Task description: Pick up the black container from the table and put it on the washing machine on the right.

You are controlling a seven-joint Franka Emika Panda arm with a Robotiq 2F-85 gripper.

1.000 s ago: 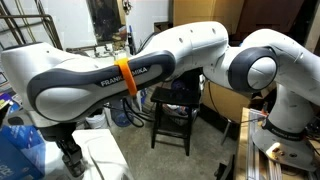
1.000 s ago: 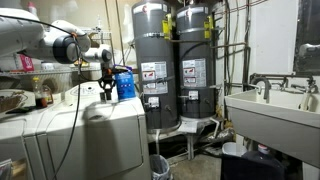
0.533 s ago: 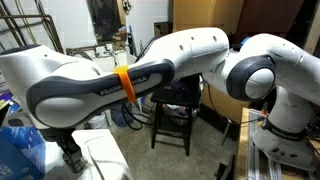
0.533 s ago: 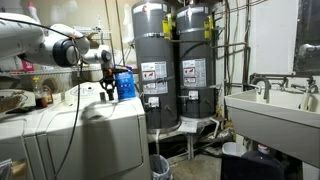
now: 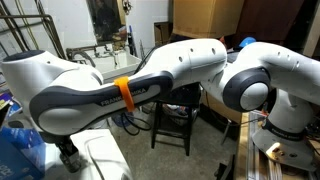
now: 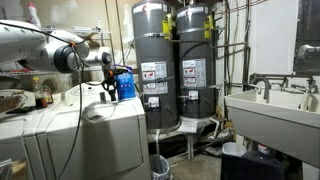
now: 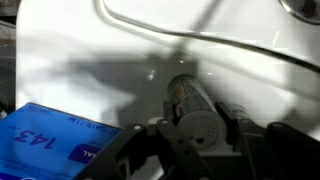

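Observation:
My gripper will let go of the black container on the glossy white washing machine top beside the blue box (image 5: 66,168) (image 7: 185,90).
In the wrist view my gripper (image 7: 200,128) is shut on the black container (image 7: 190,105), a small dark cylinder with a round grey end facing the camera. It is held just over the glossy white top of the washing machine (image 7: 120,50), and I cannot tell whether it touches. In both exterior views the gripper (image 5: 68,157) (image 6: 107,90) hangs over the washing machine (image 5: 105,158) (image 6: 115,130), and the container shows there as a small dark cylinder at the fingertips. The black stool-like table (image 5: 172,112) stands behind the arm, partly hidden.
A blue box with dark blue digits (image 7: 50,145) lies on the washer next to the gripper. A blue jug (image 6: 125,83) stands on the floor by the sink. Two grey water heaters (image 6: 165,65) and a white utility sink (image 6: 270,108) stand further off. A second washer (image 6: 35,140) adjoins.
The arm's elbow and forearm have swung lower and rotated a little. The gripper has stayed over the washing machine top, still shut on the container.

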